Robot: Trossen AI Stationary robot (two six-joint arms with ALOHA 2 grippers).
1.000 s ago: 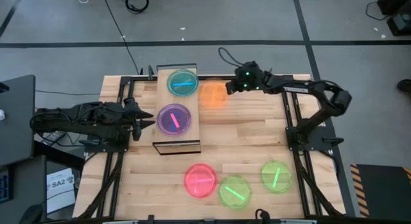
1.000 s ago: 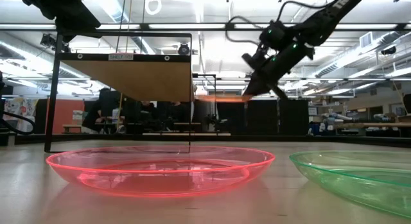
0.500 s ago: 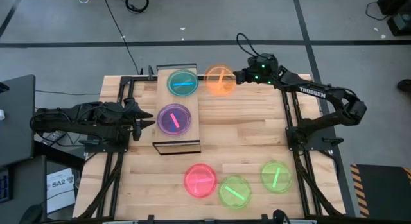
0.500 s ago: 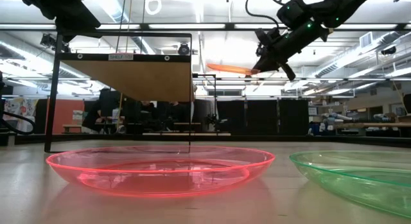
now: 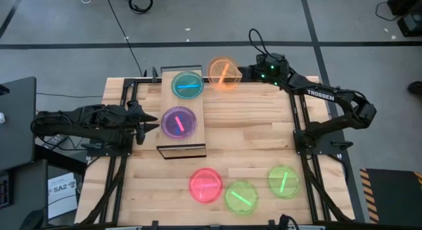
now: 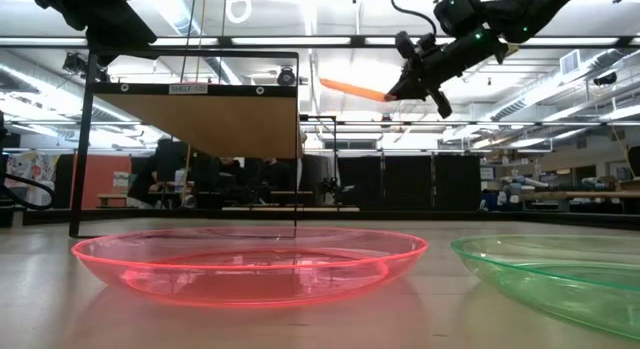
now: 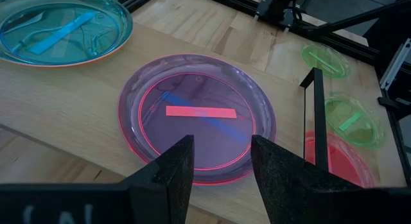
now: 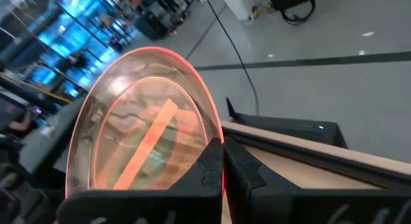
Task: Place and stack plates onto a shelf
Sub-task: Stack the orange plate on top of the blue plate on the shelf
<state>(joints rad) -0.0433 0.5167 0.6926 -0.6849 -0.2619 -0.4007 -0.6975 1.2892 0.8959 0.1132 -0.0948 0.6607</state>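
My right gripper needs to let go of the orange plate on top of the teal plate [image 5: 187,84] at the shelf's far end.
My right gripper [image 5: 246,73] is shut on an orange plate [image 5: 224,73], held in the air beside the far right corner of the shelf [image 5: 182,145]. In the low view the orange plate [image 6: 352,90] is above the level of the shelf board [image 6: 215,119]. A teal plate [image 5: 187,85] and a purple-pink plate [image 5: 179,122] lie flat on the shelf. My left gripper [image 5: 153,124] waits open at the shelf's left side, level with the purple-pink plate [image 7: 199,118]. My right gripper pinches the orange plate's rim [image 8: 216,135] between its two fingers, on the side toward the table's right. The fingers come slanting down from the right. The plate is lifted clear and tilted, its free edge [image 6: 324,82] higher than the held edge.
A pink plate [image 5: 206,184] and two green plates [image 5: 241,196] [image 5: 284,181] lie flat near the table's near edge. Dark frame rails [image 5: 300,118] run along both sides of the slatted tabletop. An orange rim [image 7: 70,59] shows under the teal plate.
My right gripper has risen and moved toward the table's far edge, still shut on the orange plate. The plate has gone from below the shelf board's level to above it, and has tipped from flat to slanted, free edge up.
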